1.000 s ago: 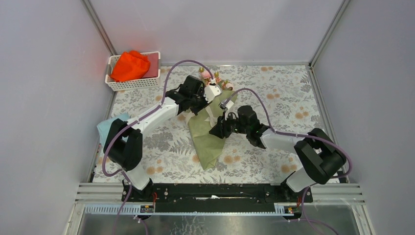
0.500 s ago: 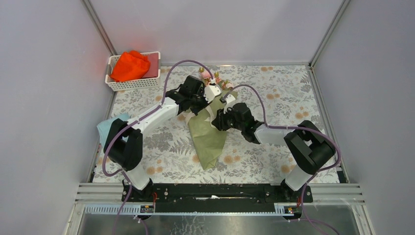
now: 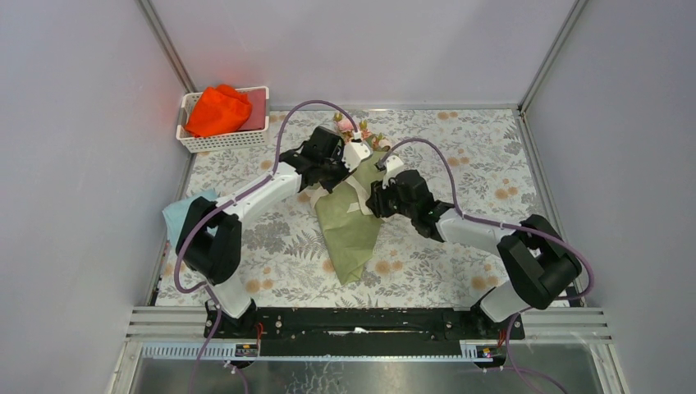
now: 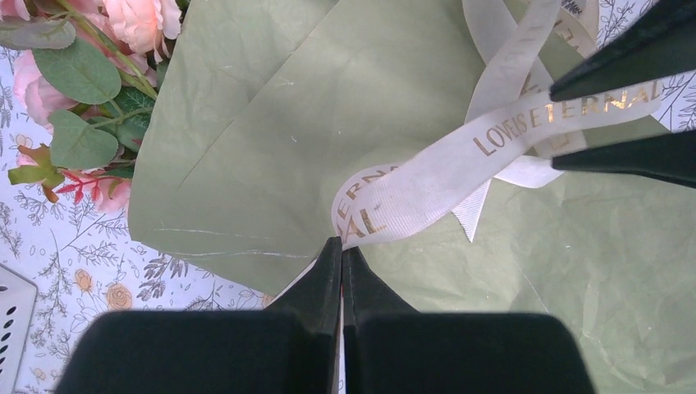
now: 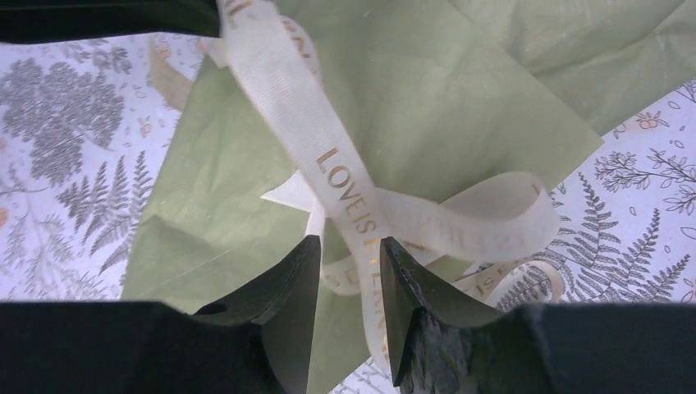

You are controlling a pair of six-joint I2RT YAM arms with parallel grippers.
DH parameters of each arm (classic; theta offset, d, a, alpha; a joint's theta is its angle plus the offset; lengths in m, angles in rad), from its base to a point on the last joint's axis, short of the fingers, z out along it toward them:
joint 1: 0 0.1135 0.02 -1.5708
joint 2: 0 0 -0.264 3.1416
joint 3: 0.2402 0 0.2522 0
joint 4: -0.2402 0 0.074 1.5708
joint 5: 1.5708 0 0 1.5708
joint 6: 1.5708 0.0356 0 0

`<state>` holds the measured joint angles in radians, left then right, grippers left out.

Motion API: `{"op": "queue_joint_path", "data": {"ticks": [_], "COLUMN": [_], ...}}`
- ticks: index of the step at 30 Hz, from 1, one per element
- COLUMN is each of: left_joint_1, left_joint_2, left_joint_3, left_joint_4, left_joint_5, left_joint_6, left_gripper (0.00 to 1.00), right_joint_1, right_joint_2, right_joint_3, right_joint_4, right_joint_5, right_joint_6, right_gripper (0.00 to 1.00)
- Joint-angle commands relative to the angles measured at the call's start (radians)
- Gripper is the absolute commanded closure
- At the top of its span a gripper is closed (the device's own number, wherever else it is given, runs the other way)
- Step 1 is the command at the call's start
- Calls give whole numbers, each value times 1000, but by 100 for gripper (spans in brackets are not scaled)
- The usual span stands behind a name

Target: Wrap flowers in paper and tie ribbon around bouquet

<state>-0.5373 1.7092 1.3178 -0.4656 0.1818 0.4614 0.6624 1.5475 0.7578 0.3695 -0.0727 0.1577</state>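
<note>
The ribbon rests loosely on my right gripper's finger, past its crossing, so next my right gripper moves in and pinches the ribbon [image 5: 351, 195] close to that crossing.
The bouquet [image 3: 349, 234] lies mid-table as a cone of olive-green paper [image 4: 287, 123], narrow end toward me. Pink flowers [image 3: 354, 129] with green leaves [image 4: 78, 78] stick out of the far, wide end. A cream ribbon [image 4: 460, 156] printed in gold letters loops over the paper. My left gripper [image 4: 341, 246] is shut on one stretch of the ribbon near the wide end. The ribbon [image 5: 328, 156] runs across to my right gripper [image 5: 349, 250]. Its jaws stand apart with the ribbon passing between them, against the right finger [image 5: 410, 279].
A white basket [image 3: 190, 141] holding an orange-red cloth [image 3: 217, 111] stands at the back left corner. A light blue cloth [image 3: 176, 212] lies at the left edge by the left arm. Grey walls close in three sides of the floral tablecloth [image 3: 476, 156].
The right gripper has moved away from me and to the right, and its jaws have widened slightly. The left gripper has stayed put.
</note>
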Motion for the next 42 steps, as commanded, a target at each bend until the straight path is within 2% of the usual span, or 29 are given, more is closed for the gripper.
{"op": "queue_joint_path", "data": {"ticks": [1,3,5,12,22,32,42], "left_joint_1": [1,1,0,0,0,0,-1], "left_joint_2": [15,13,12,5,10,9,10], "left_joint_3": [39,40,40,27,30,31,28], "left_joint_4": [41,41,40,33,34,25,21], "left_joint_5": [-14,-10,-7,-1,8,8,18], "left_joint_6": [-24,-24,-23,-17,-13,-12,-9], "left_gripper": [100,100,100,100,100,100,100], "right_joint_1": [32,40,40,41,37,33,17], "right_joint_2": [-57,-51,-33,13,-51,30,20], "right_joint_3": [-40,-81,-98,-77,-24,26,38], "right_joint_4": [50,142,193,224,76,59,27], "right_joint_5": [-120,-188,-190,-144,-76,-90,-51], "right_joint_6": [-42,-22,5,19,-69,-75,-87], "right_gripper": [60,60,59,52,49,58,55]}}
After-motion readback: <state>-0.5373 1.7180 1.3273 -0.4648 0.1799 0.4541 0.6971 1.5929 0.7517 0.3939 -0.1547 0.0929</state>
